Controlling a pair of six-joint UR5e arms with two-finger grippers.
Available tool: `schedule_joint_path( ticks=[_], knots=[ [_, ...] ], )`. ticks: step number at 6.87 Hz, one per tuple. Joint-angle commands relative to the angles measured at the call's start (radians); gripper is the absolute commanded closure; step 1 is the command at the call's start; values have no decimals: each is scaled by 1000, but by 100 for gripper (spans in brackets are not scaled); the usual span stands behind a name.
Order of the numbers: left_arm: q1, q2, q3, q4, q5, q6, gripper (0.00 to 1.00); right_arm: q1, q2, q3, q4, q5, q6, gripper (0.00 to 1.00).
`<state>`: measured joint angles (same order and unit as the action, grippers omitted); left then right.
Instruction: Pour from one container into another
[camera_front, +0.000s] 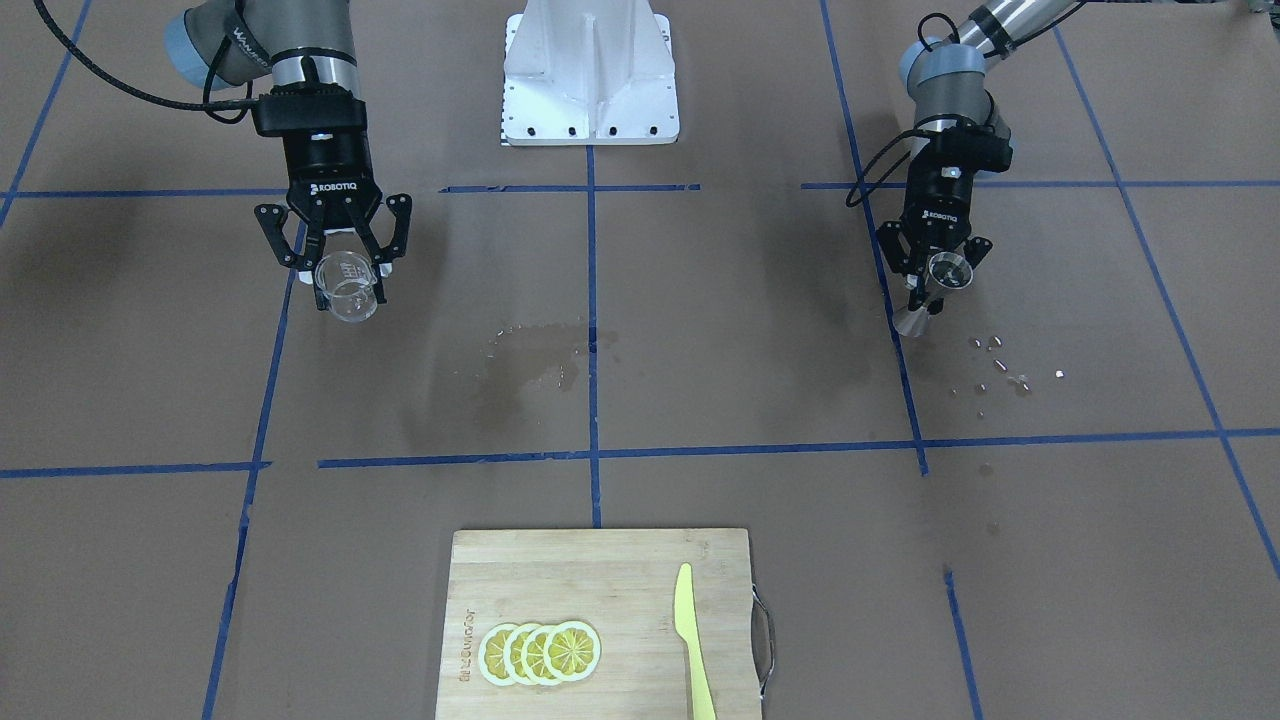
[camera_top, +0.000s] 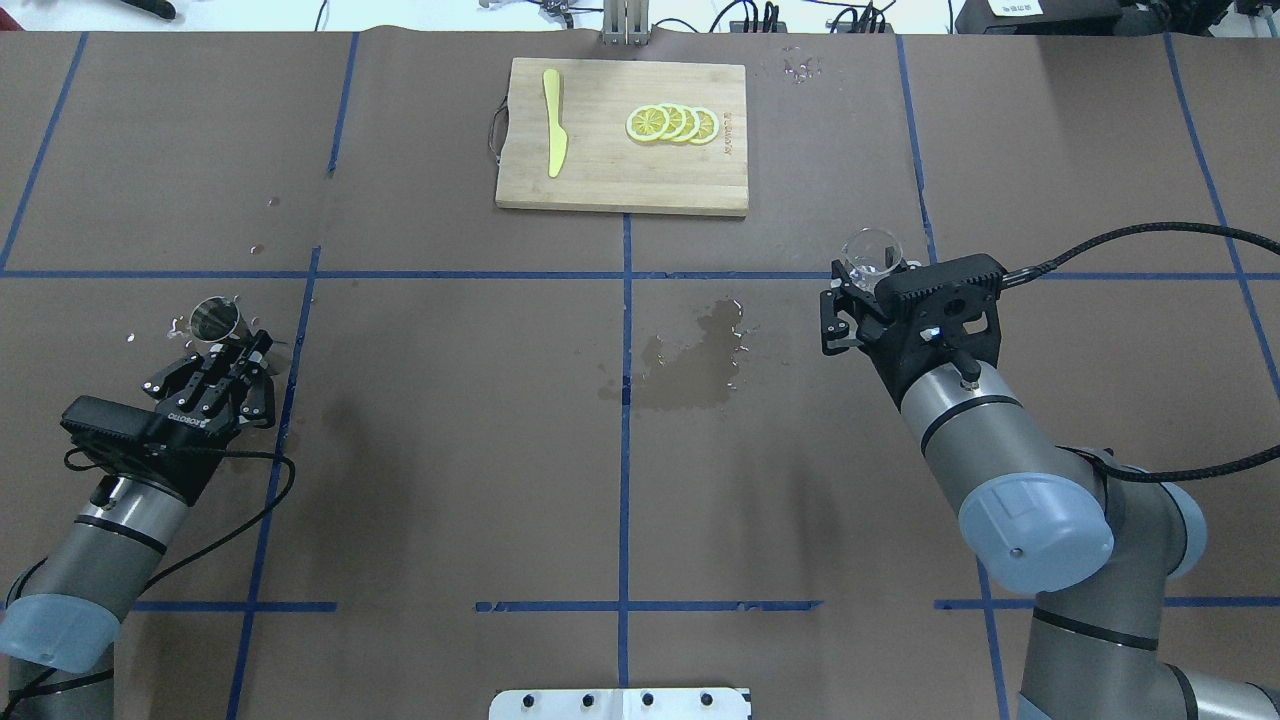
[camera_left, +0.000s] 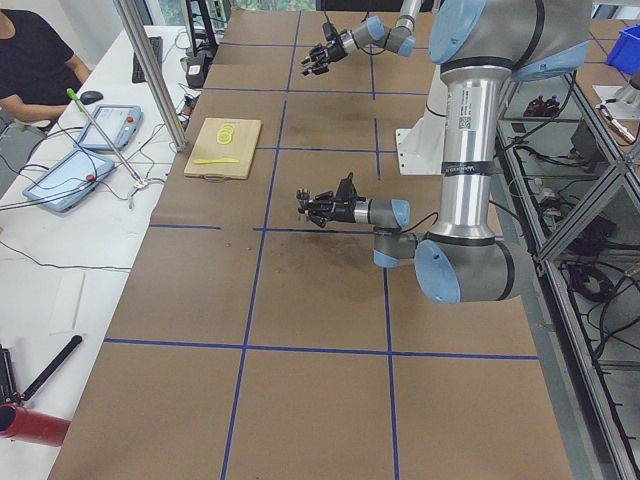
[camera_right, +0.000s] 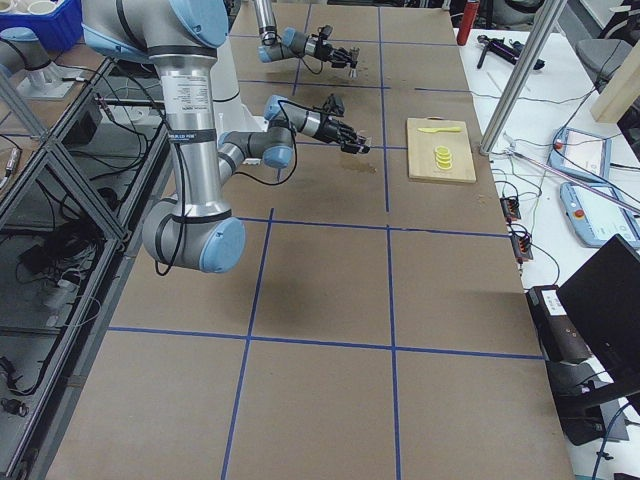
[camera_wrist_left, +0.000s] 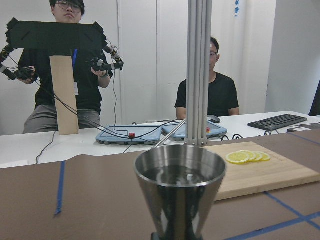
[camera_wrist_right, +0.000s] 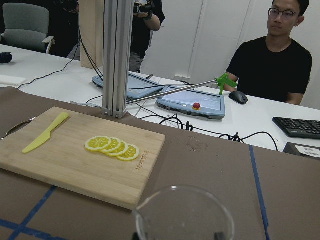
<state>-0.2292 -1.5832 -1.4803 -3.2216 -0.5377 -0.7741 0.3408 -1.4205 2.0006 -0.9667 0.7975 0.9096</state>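
Observation:
Next, I let go of the steel jigger with my left gripper on the table (camera_front: 920, 311) between the blue tape line and the droplets.
My right gripper (camera_front: 350, 272) is shut on the small clear glass tumbler (camera_front: 346, 300), holding it upright above the table on the robot's right side. In the right wrist view the tumbler (camera_wrist_right: 182, 215) looks empty. On the robot's left side my left gripper (camera_front: 928, 293) is shut on the steel jigger (camera_front: 950, 268) at its narrow waist. The jigger (camera_wrist_left: 180, 185) stands upright in the left wrist view, and liquid shows in its upper cone. From overhead the jigger (camera_top: 213, 317) and the tumbler (camera_top: 870, 250) are far apart, each in front of its gripper.
A wooden cutting board (camera_front: 560, 570) with lemon slices (camera_front: 540, 652) and a yellow knife (camera_front: 692, 640) lies at the far edge. A wet patch (camera_front: 540, 350) marks the table's middle, and droplets (camera_front: 1000, 365) lie beside the jigger. Operators sit beyond the table.

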Motion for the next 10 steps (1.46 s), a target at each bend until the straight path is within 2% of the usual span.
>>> schedule_joint_path(
  ticks=[1,4,6,10],
  knots=[
    [19,28,18,-3,5,-36,100,0,0,4,0,-1,0,77],
    [97,32,38,0,7,-74,100,0,2,7,2,-1,5,77],
    [100,69,61,-1,13,-111,100,0,3,9,2,-1,5,77],
    [108,72,54,-4,13,-119,100,-2,11,15,2,-3,5,77]
  ],
)
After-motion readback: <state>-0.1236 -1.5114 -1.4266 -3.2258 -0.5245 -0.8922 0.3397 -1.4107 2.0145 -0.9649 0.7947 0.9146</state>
